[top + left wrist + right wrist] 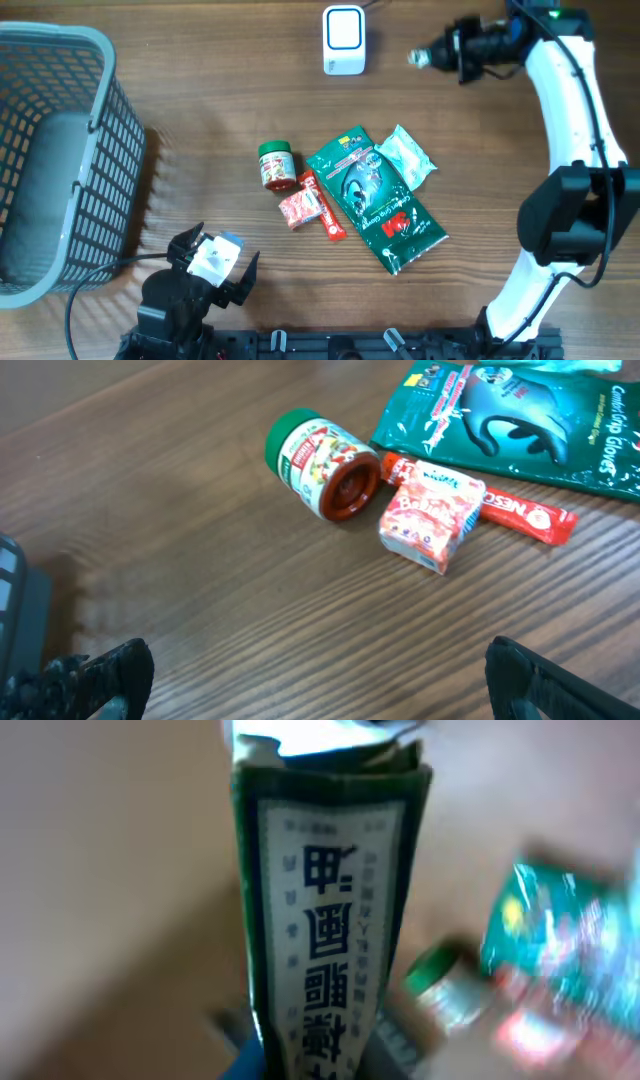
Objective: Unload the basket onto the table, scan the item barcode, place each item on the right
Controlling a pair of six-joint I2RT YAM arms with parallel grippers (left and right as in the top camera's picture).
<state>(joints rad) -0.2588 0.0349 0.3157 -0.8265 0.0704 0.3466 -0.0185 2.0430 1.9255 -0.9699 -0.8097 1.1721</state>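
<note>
I should use my right gripper to set down the narrow dark green box on the bare wood (pixel 606 153) under the white forearm.
My right gripper (pixel 428 57) hangs at the back right, pointing left, and is shut on a narrow dark green box (pixel 414 58). The box's tip is a short way right of the white scanner (pixel 343 40). In the right wrist view the box (pixel 325 900) fills the middle, its white label with Chinese characters facing the camera. It stands up out of the right gripper (pixel 315 1062), and no barcode shows on this face. My left gripper (pixel 215 262) is open near the front left, and in its own view the left gripper (pixel 320 690) has only bare wood between its fingers.
A green-lidded jar (pixel 276 165), a red packet (pixel 298 210), a red stick sachet (pixel 328 212), a green gloves pack (pixel 375 197) and a pale green pouch (pixel 407 155) lie mid-table. A grey basket (pixel 100 150) stands at the left edge.
</note>
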